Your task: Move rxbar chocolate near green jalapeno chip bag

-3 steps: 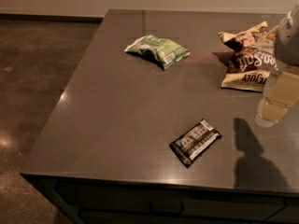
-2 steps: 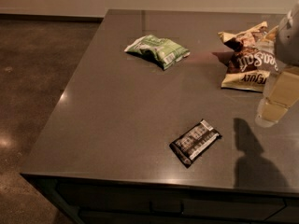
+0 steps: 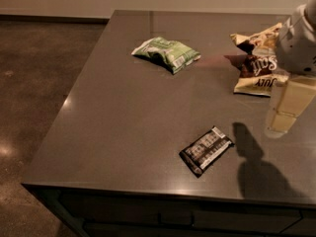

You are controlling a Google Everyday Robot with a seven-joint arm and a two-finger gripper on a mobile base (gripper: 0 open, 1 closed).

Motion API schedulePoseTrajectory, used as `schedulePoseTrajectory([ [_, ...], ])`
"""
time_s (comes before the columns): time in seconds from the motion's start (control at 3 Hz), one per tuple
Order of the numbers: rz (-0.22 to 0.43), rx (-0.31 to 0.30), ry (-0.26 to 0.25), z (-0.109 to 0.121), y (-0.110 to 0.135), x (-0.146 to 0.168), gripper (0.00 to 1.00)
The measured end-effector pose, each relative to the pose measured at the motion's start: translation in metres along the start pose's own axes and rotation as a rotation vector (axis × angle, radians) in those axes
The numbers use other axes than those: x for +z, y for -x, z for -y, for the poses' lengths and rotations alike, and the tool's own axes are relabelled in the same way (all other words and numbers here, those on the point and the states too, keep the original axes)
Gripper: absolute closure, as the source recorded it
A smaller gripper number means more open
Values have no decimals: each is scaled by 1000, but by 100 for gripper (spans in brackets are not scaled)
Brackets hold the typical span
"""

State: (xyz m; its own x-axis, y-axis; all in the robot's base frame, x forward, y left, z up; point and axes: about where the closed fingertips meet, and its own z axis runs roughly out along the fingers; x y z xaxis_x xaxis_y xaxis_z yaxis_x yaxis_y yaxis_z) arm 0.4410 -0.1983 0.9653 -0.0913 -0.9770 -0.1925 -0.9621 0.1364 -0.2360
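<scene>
The rxbar chocolate's far end (image 3: 217, 137) is the one toward the tan-and-brown chip bag. I move my gripper there next and close it on that end.
The rxbar chocolate (image 3: 206, 150), a small flat black wrapper with white lettering blocks, lies on the dark grey table (image 3: 123, 117) near the front edge, right of centre. The green jalapeno chip bag (image 3: 167, 54), light green and white, lies further back near the table's middle. My gripper (image 3: 279, 124) hangs at the right edge of the view, above the table and to the right of the rxbar, not touching it. It casts a shadow on the table beside the bar.
A larger tan-and-brown chip bag (image 3: 256, 68) with white script lies at the back right, partly behind my arm. The table's left and front edges drop to a brown concrete floor (image 3: 34, 83).
</scene>
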Motion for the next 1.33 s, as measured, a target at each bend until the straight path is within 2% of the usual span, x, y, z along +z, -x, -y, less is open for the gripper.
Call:
schedulePoseTrajectory([
  [0.67, 5, -186, 83, -10, 22, 51, 0],
  [1.33, 52, -339, 154, -33, 31, 95, 0],
])
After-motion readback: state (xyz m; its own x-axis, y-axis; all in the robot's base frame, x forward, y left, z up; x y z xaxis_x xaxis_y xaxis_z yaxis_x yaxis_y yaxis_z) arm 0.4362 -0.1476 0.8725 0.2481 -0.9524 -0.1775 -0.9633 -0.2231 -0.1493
